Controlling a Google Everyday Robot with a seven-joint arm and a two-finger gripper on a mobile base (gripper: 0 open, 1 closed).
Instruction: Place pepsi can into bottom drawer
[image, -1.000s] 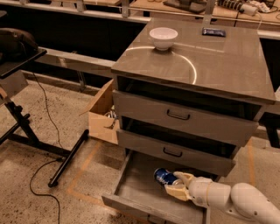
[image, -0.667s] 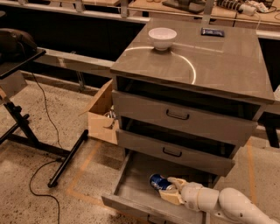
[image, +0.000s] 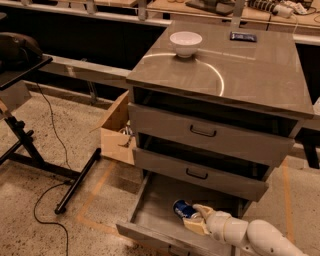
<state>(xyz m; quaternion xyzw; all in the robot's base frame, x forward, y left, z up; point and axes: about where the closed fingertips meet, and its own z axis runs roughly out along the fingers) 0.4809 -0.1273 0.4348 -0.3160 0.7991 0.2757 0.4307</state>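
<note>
My gripper is going to let go of the pepsi can, setting it on the middle of the open bottom drawer's grey bottom (image: 174, 208).
The pepsi can (image: 183, 209), blue with a silver end, is held in the air over the open bottom drawer (image: 155, 205) of the grey cabinet. My gripper (image: 196, 218), on a white arm coming in from the lower right, is above the drawer with its cream fingers (image: 204, 210) around the can's right end. The can is well above the drawer's grey floor.
A white bowl (image: 185, 43) and a flat dark blue packet (image: 243, 36) sit on the cabinet top. Two upper drawers with black handles (image: 202, 131) are slightly open. A cardboard box (image: 117, 131) stands left of the cabinet. A black stand (image: 30, 150) and a cable lie at left.
My gripper with the can has moved left and lower over the bottom drawer.
</note>
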